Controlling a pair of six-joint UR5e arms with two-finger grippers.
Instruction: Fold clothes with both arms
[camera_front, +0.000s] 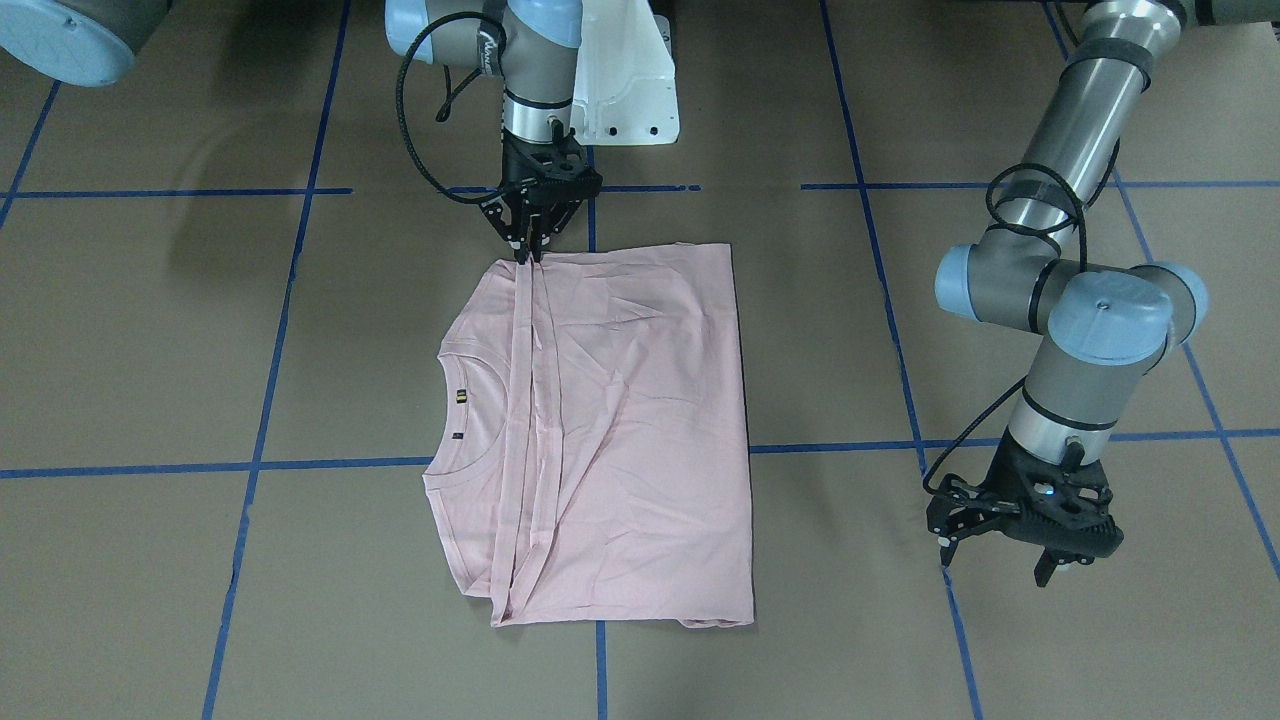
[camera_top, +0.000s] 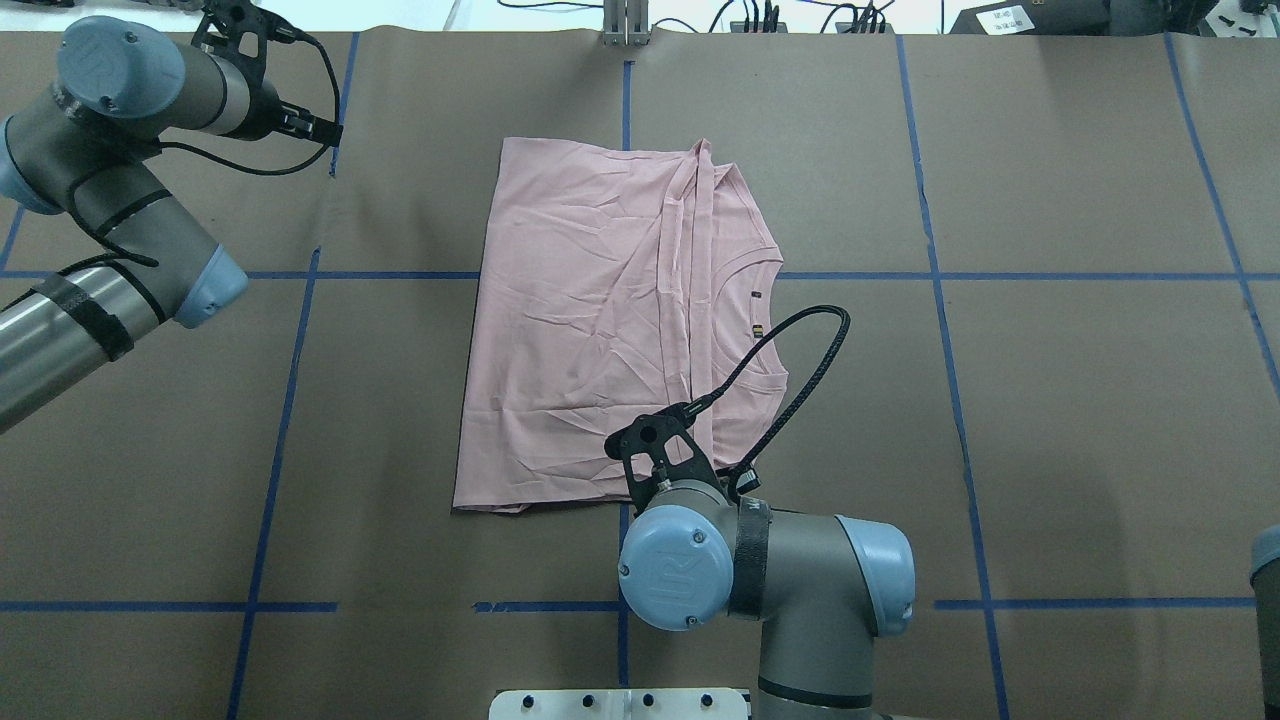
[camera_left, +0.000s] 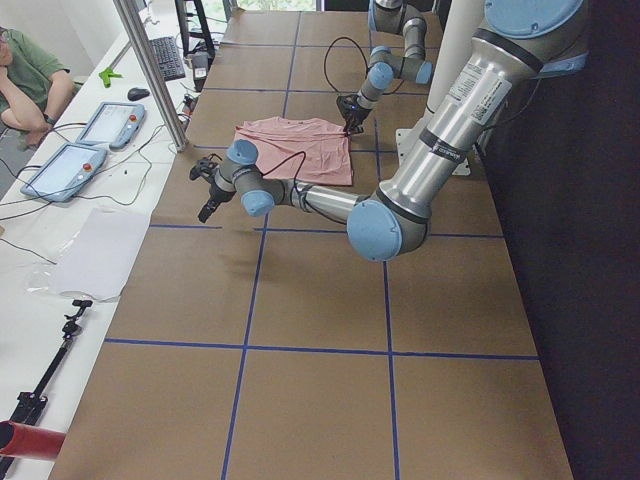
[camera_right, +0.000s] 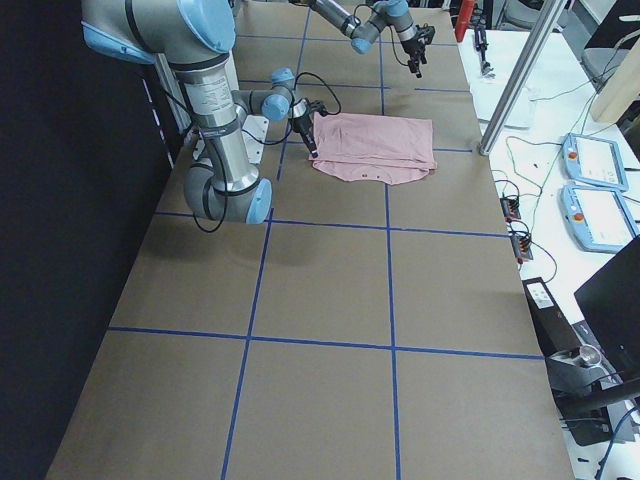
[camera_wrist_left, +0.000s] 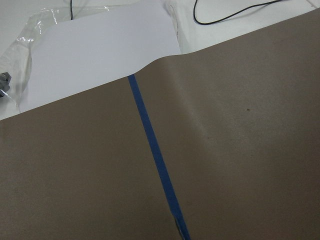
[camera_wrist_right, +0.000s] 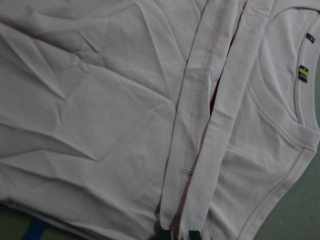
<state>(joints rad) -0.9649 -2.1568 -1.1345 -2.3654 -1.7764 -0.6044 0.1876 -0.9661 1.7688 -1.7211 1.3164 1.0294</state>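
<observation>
The hem piece farther from the collar lies back behind the piece on the collar side, so my right gripper should open, grab its end (camera_front: 541, 276) and pull it toward the collar.
The pale pink T-shirt (camera_front: 640, 420) lies folded on the brown table, plain side up, collar (camera_front: 470, 400) toward that view's left. Two hem strips (camera_front: 530, 400) run across it beside the collar. My right gripper (camera_front: 528, 250) stands at the shirt's robot-side edge, fingers together on the ends of the strips. Its wrist view shows the strips (camera_wrist_right: 195, 140) running down to the dark fingertips (camera_wrist_right: 165, 235). In the overhead view the wrist hides it. My left gripper (camera_front: 995, 565) is open and empty, off the shirt over bare table at the far edge.
Blue tape lines (camera_front: 600, 660) grid the brown table cover. The white pedestal base (camera_front: 630, 90) stands behind the right gripper. A white sheet (camera_wrist_left: 100, 45) in clear plastic lies past the table edge near the left gripper. Tablets (camera_left: 60, 165), a metal post (camera_left: 150, 70) and a seated person (camera_left: 25, 75) are on that side.
</observation>
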